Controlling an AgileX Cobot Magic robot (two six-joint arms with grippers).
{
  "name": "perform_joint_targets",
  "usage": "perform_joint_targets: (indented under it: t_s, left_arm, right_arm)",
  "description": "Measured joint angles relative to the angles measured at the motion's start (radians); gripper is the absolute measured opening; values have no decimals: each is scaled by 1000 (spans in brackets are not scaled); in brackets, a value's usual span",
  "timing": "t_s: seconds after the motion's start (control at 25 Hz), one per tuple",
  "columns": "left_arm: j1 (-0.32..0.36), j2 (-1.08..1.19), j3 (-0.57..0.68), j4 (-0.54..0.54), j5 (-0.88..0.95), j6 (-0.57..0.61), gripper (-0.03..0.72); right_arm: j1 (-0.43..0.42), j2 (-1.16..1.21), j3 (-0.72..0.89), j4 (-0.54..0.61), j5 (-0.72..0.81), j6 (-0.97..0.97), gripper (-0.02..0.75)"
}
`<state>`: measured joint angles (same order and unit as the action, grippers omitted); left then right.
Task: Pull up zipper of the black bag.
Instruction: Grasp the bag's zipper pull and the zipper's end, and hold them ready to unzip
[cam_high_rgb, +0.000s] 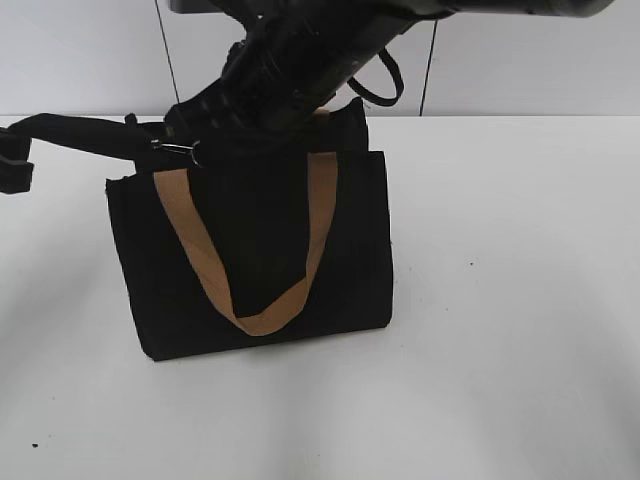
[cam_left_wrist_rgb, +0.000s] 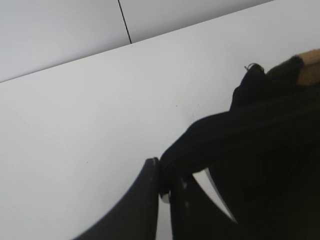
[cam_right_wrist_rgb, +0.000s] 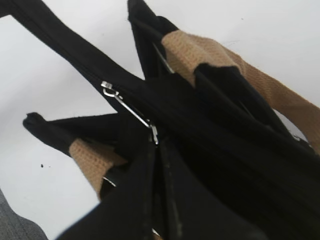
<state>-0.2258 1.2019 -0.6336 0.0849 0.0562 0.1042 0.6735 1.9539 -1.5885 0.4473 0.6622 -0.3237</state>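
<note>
Next, I let go of the zipper with my right gripper between the tan handles at the bag end (cam_high_rgb: 322, 140) opposite my left gripper.
The black bag (cam_high_rgb: 260, 260) stands upright on the white table, one tan handle (cam_high_rgb: 200, 260) hanging down its front. The silver zipper (cam_high_rgb: 178, 150) sits at the bag's top left end. In the right wrist view the zipper (cam_right_wrist_rgb: 127, 107) runs from the zip track into my right gripper (cam_right_wrist_rgb: 157, 146), which is shut on its pull tab. The right arm reaches down over the bag top, its gripper (cam_high_rgb: 205, 135) beside the zipper. My left gripper (cam_left_wrist_rgb: 164, 182) is shut on a black fabric strip (cam_left_wrist_rgb: 210, 137) stretched out from the bag's left end, and shows at the exterior view's left edge (cam_high_rgb: 14, 165).
The white table (cam_high_rgb: 500, 350) spreads around the bag, with a pale wall behind. The second tan handle (cam_right_wrist_rgb: 200, 55) lies over the bag top in the right wrist view. A black cable loop (cam_high_rgb: 385, 85) hangs from the right arm.
</note>
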Motion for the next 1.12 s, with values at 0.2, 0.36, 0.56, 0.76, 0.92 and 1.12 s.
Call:
perform_joint_targets:
  t_s: [0.2,0.36,0.56,0.76,0.92,1.12]
  left_arm:
    - [0,0,0,0,1,0,33]
    - [0,0,0,0,1,0,33]
    - [0,0,0,0,2,0,33]
    - [0,0,0,0,4,0,33]
    - [0,0,0,0,7,0,33]
    - [0,0,0,0,17,0,33]
  right_arm:
    - [-7,-23,0,-69,10,24,-13]
    - [-35,-45,0,-89,60,38,-13]
    - [-71,-55,0,-111,132,40,-13]
    - [-98,-72,0,-135,165,40,-13]
    - [-107,-84,0,-207,212,40,-13]
    - [-107,-97,0,-289,255,40,-13]
